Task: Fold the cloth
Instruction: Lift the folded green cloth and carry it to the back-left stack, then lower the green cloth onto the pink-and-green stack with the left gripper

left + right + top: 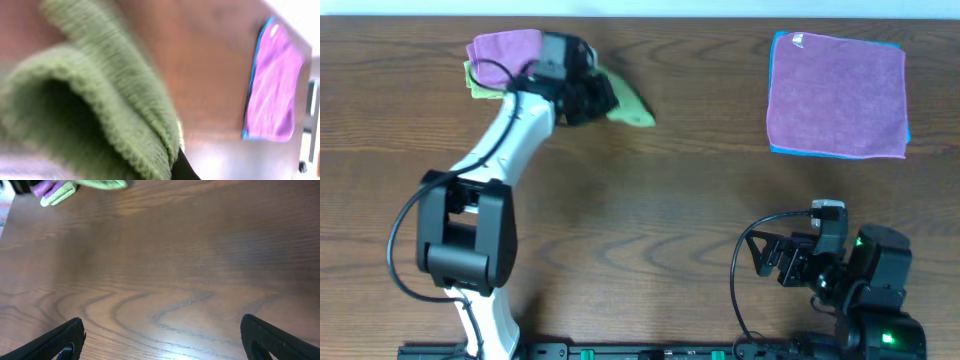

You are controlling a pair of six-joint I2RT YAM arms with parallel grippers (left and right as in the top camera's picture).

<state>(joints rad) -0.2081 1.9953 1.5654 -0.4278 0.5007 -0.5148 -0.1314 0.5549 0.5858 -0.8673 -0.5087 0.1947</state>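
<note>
My left gripper needs to release the raised fold of green cloth, letting it go on top of the purple cloth [513, 50].
A green cloth [630, 107] hangs from my left gripper above the back left of the table. In the left wrist view the green cloth [100, 110] fills the left half of the frame, bunched against a dark fingertip; the gripper is shut on it. A purple cloth [505, 50] lies just behind the left arm, over a bit of green. My right gripper [162, 335] is open and empty above bare wood near the front right, seen in the overhead view [790, 258].
A folded stack of cloths, purple [837, 95] on top with a blue edge, lies at the back right. It also shows in the left wrist view [272, 95]. The table is dark wood [650, 220].
</note>
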